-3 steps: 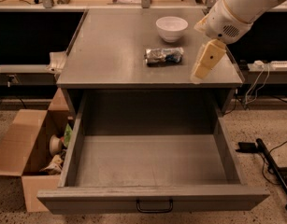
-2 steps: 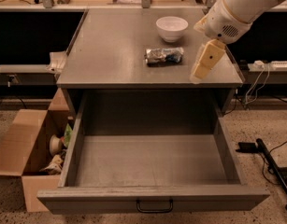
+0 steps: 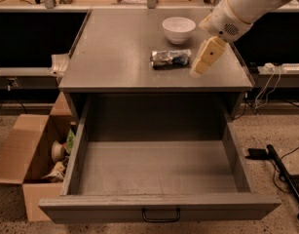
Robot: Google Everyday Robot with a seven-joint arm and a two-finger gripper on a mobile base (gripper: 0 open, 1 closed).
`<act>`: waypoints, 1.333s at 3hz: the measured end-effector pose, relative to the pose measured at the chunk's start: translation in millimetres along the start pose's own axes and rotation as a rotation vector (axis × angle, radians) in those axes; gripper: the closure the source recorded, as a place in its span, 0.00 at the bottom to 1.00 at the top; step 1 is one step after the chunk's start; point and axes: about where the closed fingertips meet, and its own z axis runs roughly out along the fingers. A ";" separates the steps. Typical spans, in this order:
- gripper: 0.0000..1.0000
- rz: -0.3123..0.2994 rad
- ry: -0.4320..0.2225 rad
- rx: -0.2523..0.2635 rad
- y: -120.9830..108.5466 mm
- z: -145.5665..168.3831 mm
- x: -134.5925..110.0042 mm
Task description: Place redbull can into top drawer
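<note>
I need to close my gripper on the redbull can's closer end [image 3: 184, 57], the one facing the gripper, so the far end is left sticking out.
The redbull can [image 3: 171, 58] lies on its side on the grey cabinet top [image 3: 115, 48], silver with blue patches, just in front of the white bowl [image 3: 178, 29]. My gripper [image 3: 200, 69] hangs over the top's right part, a short way right of the can and apart from it. The top drawer [image 3: 158, 206] is pulled fully open below, its inside bare, with a dark bar handle [image 3: 161, 215] at the centre of its front panel.
An open brown cardboard box [image 3: 27, 160] with small items stands on the floor to the left of the drawer. Cables and a dark stand leg [image 3: 285, 172] lie on the floor to the right. A cluttered bench runs behind.
The gripper has shifted slightly left and toward the back, closer to the can. The can, bowl and drawer have not moved.
</note>
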 end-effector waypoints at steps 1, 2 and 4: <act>0.00 0.027 -0.073 0.004 -23.0 26.3 -9.8; 0.00 0.039 -0.115 -0.002 -36.3 47.2 -19.0; 0.00 0.103 -0.156 -0.012 -56.3 79.0 -24.4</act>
